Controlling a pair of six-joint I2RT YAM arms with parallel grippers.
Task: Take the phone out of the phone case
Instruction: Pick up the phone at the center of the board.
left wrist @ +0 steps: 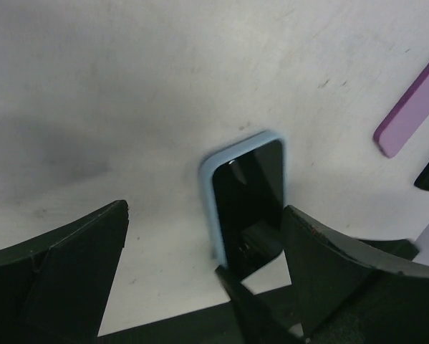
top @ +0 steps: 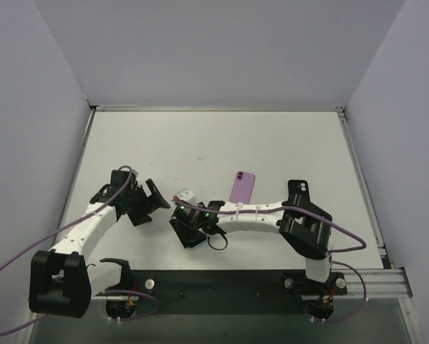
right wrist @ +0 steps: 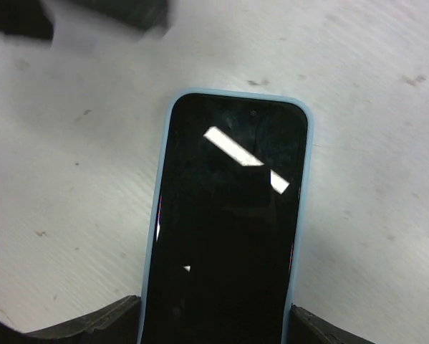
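Observation:
I need to next close my left gripper on the loose end [top: 177,223] [left wrist: 244,152] of the cased phone, opposite the end that my right gripper is holding.
The phone, black screen up, sits in a light-blue case [right wrist: 304,215], and its far end points at the table. My right gripper [right wrist: 214,309] is shut on the cased phone's two long edges near its lower end. In the top view the right gripper [top: 188,212] holds the cased phone [top: 184,195] just left of the table's middle. My left gripper [top: 155,198] is open and empty, right beside it. In the left wrist view the case [left wrist: 208,188] stands tilted between the spread fingers [left wrist: 71,272] of the left gripper [left wrist: 207,215], not touched by them.
A purple flat phone or case [top: 243,186] lies on the table right of the grippers; it also shows in the left wrist view [left wrist: 415,100]. A black flat object [top: 300,189] lies further right. Grey walls enclose the white table [top: 200,143].

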